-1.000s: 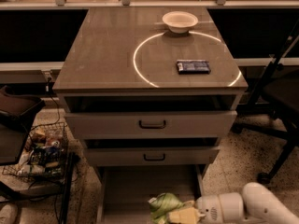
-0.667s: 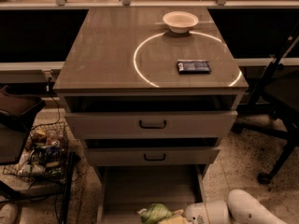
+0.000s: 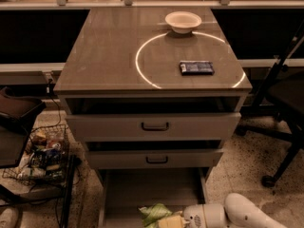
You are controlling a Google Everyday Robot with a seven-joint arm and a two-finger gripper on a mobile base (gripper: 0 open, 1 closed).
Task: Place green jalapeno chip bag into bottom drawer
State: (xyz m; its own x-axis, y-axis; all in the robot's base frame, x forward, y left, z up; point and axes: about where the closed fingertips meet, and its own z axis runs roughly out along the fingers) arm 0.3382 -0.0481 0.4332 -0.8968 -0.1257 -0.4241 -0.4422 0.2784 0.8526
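Next, I release the green jalapeno chip bag around the middle of the open bottom drawer (image 3: 160, 200).
The green jalapeno chip bag (image 3: 154, 213) is a crumpled green-and-white bag at the bottom edge of the camera view, over the front part of the bottom drawer (image 3: 152, 189), which is pulled out below the two handled drawers. My gripper (image 3: 172, 220) reaches in from the lower right on its white arm (image 3: 237, 215) and sits right against the bag's right side. The bag and the picture's lower edge hide the fingertips.
The cabinet top (image 3: 109, 61) carries a white bowl (image 3: 183, 21) and a flat dark blue packet (image 3: 196, 68) inside a glowing ring. A wire basket of clutter (image 3: 40, 153) stands at the left. An office chair base (image 3: 280, 141) stands at the right.
The gripper and the chip bag have moved left and a little down, from the drawer's right side toward its middle front. The arm has followed leftward.
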